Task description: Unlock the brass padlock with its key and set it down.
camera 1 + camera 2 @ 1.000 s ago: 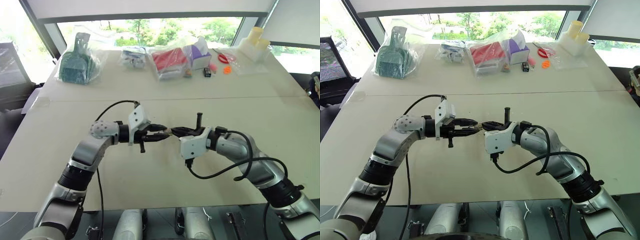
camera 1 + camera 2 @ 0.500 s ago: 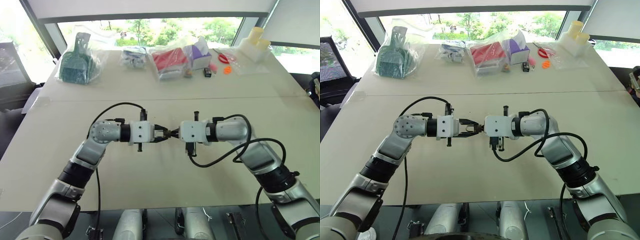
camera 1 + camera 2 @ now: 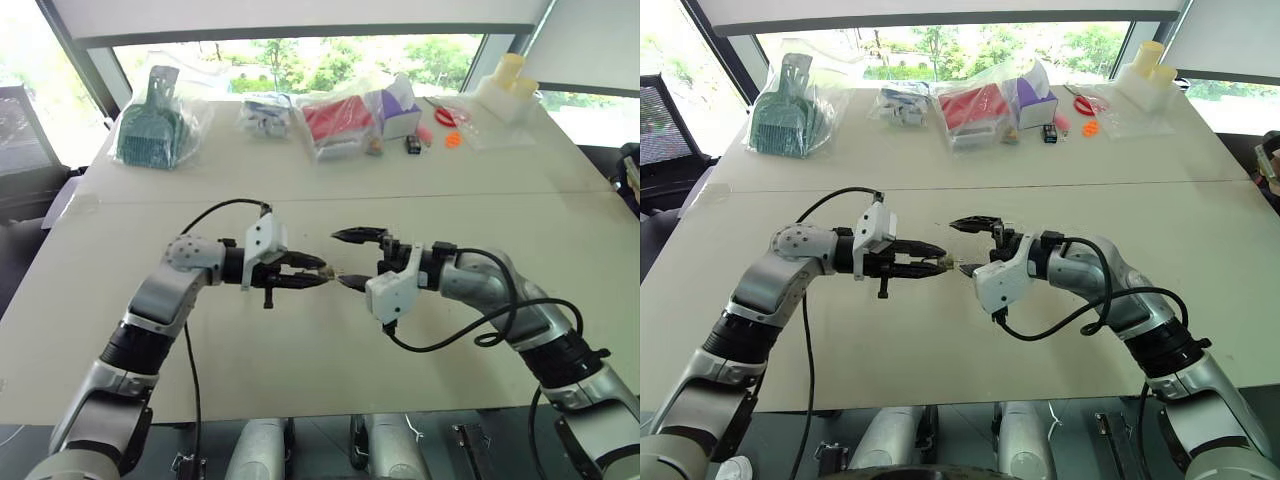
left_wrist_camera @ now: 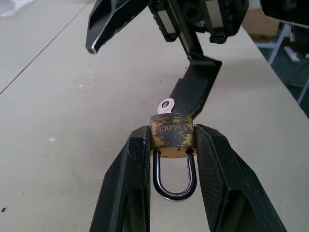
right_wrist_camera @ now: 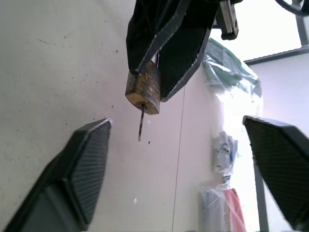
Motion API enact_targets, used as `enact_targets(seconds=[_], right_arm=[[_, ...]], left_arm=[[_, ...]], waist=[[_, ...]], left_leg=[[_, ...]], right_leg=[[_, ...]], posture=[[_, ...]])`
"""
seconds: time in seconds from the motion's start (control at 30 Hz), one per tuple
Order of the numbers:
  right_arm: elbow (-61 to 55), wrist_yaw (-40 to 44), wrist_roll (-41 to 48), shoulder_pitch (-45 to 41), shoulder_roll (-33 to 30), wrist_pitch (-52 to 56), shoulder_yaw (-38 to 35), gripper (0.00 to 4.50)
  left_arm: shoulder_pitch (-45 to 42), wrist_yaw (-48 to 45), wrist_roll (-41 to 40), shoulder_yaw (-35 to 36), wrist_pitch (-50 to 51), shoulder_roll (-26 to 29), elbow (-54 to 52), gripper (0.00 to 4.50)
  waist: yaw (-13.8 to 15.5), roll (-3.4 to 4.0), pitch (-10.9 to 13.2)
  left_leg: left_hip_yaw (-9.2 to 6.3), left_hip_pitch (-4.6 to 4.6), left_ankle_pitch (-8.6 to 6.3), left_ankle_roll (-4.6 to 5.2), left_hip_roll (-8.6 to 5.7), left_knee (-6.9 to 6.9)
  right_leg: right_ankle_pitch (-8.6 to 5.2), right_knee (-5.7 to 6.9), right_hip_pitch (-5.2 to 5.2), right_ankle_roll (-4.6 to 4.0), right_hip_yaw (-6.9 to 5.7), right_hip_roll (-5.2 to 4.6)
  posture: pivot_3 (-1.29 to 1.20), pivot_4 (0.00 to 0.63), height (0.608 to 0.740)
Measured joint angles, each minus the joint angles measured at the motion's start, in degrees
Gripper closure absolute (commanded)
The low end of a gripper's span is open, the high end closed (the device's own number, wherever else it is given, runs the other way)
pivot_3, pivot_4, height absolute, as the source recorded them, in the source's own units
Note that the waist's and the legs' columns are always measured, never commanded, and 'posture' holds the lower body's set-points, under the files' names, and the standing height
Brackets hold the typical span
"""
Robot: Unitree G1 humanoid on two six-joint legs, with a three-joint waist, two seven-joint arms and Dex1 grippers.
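The padlock's shackle sits between the fingers of my left gripper, so next I grasp the padlock's body (image 4: 172,133) by its broad front and back faces with my right gripper before my left gripper opens and backs away.
My left gripper (image 4: 172,131) is shut on the brass padlock (image 4: 172,137), pinching its body by the two sides above the table (image 3: 300,340). The silvery shackle (image 4: 175,180) points back between the fingers, with both legs in the body. The key (image 4: 166,105) sticks out of the lock's far end; the right wrist view shows the key (image 5: 141,124) as a thin sliver below the padlock (image 5: 144,87). My right gripper (image 3: 340,258) faces the lock, open wide, with its fingers (image 5: 84,169) apart on either side of the key and not touching it.
Along the far edge of the table lie a bagged green dustpan (image 3: 150,125), a bag with a red item (image 3: 340,118), a purple box (image 3: 400,105), small orange bits (image 3: 455,140) and yellow cups (image 3: 505,75). A seam (image 3: 480,193) crosses the table.
My right gripper was shut at the key and has opened wide and let it go. The key stays in the padlock. My left gripper still holds the lock.
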Motion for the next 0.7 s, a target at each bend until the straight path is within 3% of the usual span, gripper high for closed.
enact_targets(seconds=[0.23,0.33,0.57,0.7], right_arm=[[3.35,-2.75,-1.45,-2.05,1.45,-6.74,0.00,0.04],[3.93,-3.23,-1.92,-2.43,2.01,-7.51,0.00,0.84],[5.32,-3.52,-3.12,-2.82,2.70,-9.10,0.40,4.25],[5.40,-3.53,-3.59,-2.91,2.67,-9.78,0.35,4.39]], left_arm=[[-2.48,-1.36,-2.05,1.63,2.76,0.02,0.16,3.78],[-2.48,-1.70,-2.41,1.63,3.61,0.01,0.18,3.78],[-2.63,-1.72,-2.79,2.42,3.88,0.03,0.16,3.78],[-2.58,-1.84,-3.30,2.49,4.76,0.03,0.20,3.78]], waist=[[-0.06,0.00,0.00],[0.00,0.00,0.00],[-0.03,0.00,0.00],[0.00,0.00,0.00]], left_leg=[[0.00,0.00,0.00,0.00,0.00,0.00],[0.00,0.00,0.00,0.00,0.00,0.00],[0.00,0.00,0.00,0.00,0.00,0.00],[0.00,0.00,0.01,0.00,0.00,0.00]], right_leg=[[0.00,0.00,0.00,-0.01,0.01,0.00],[0.00,0.00,0.00,-0.01,0.01,0.00],[0.00,0.00,0.00,-0.01,0.01,0.00],[0.00,0.01,0.00,-0.01,0.02,0.00]], posture=[[0.00,0.150,0.740],[0.00,0.150,0.740],[0.00,0.150,0.740],[0.00,0.150,0.740]])
